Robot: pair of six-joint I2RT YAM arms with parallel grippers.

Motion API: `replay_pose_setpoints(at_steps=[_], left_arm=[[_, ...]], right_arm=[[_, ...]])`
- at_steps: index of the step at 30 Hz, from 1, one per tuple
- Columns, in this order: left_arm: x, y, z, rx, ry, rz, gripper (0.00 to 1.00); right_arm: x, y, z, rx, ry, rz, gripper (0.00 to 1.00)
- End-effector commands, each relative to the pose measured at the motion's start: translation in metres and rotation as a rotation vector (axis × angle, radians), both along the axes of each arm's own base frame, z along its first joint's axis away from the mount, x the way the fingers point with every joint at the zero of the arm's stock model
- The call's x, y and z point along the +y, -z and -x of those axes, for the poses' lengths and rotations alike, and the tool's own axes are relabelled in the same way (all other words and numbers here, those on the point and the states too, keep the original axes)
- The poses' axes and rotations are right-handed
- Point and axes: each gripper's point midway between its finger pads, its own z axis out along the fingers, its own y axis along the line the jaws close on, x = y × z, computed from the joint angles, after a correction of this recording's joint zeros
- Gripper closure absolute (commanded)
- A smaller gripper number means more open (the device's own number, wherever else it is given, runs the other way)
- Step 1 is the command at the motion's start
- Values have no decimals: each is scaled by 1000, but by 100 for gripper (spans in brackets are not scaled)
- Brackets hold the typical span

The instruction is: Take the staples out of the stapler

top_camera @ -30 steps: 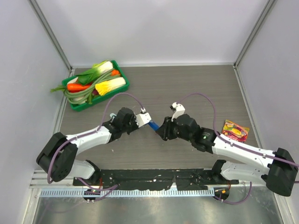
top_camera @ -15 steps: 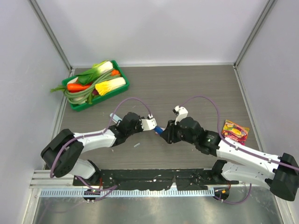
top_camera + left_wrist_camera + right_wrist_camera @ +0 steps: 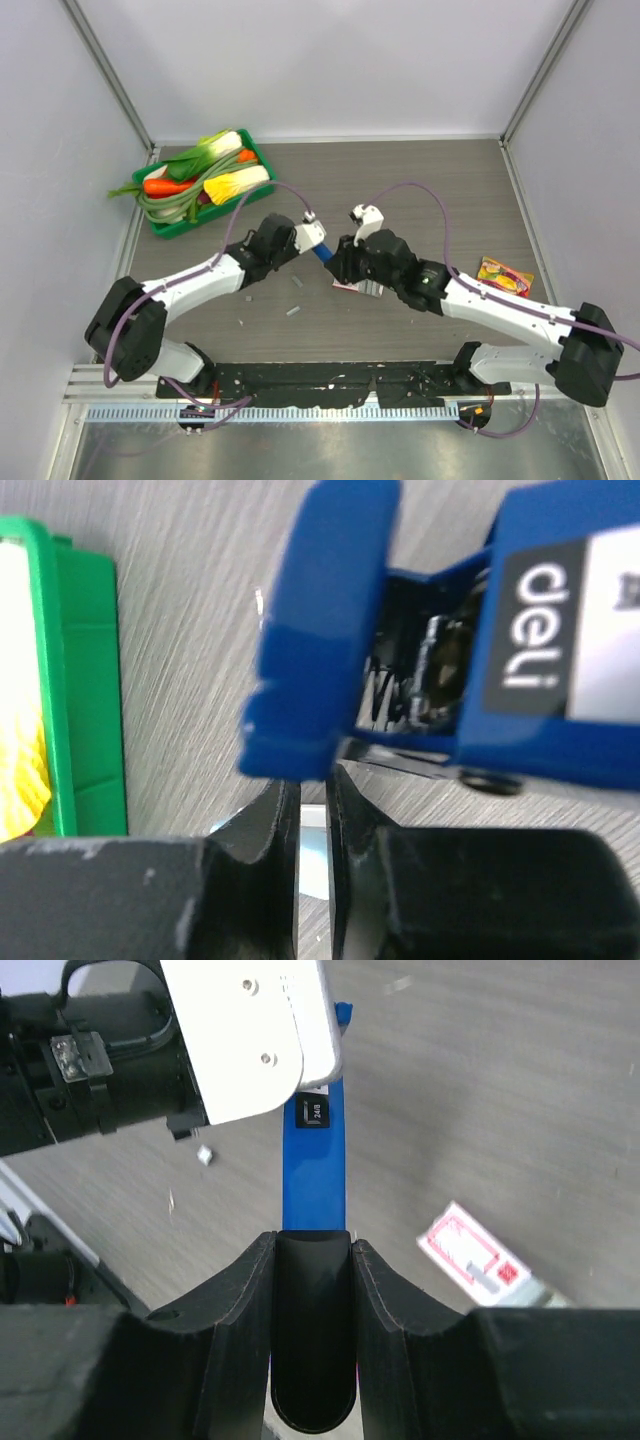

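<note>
The blue stapler will go down from my right gripper onto the bare table (image 3: 297,245) (image 3: 383,1080) between the green tray and the staple box.
The blue stapler (image 3: 326,252) hangs above the table between my two grippers. My right gripper (image 3: 340,262) is shut on its rear end; in the right wrist view (image 3: 315,1240) the blue bar (image 3: 315,1180) runs out from between the fingers. The left wrist view shows the stapler (image 3: 600,745) with its lid (image 3: 320,630) swung open and spring and channel exposed. My left gripper (image 3: 315,785) is shut to a thin slit right under the lid's edge; whether it pinches the lid is unclear. Short silver-grey staples (image 3: 293,311) lie on the table, another strip (image 3: 298,283) close by.
A green tray (image 3: 160,222) of vegetables stands at the back left, also in the left wrist view (image 3: 85,680). A red-and-white staple box (image 3: 350,286) lies under my right arm. A snack packet (image 3: 503,278) lies at the right.
Both grippers carried the stapler away from the near edge and slightly left. The staple box under the right arm and another small strip on the table have come into view.
</note>
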Motion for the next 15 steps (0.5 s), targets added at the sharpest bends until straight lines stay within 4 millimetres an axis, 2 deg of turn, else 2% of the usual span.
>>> replay_pose_setpoints(at_steps=[1,2,3,4,5,6,10,13,15], left_arm=[[-26,-59,2,99,-20,267,90],[-36,-69,8,143,28,331,83],[-31,-72,6,171,3,367,80],[-28,-72,11,208,1,378,76],[-32,-83,15,233,36,429,72],[-24,-87,12,250,9,459,70],[-15,-101,22,317,23,552,66],[-9,-106,28,328,17,572,64],[-4,-110,32,330,8,592,60]], right_arm=[[34,-69,-51,-211,64,-88,99],[38,-71,-57,-224,69,-83,99],[44,-85,-62,-252,68,-103,99],[49,-77,-70,-247,73,-86,99],[52,-80,-74,-257,77,-91,99],[56,-86,-79,-270,80,-98,99],[69,-91,-99,-298,89,-101,99],[81,-91,-110,-310,82,-84,99],[86,-88,-116,-313,81,-64,99]])
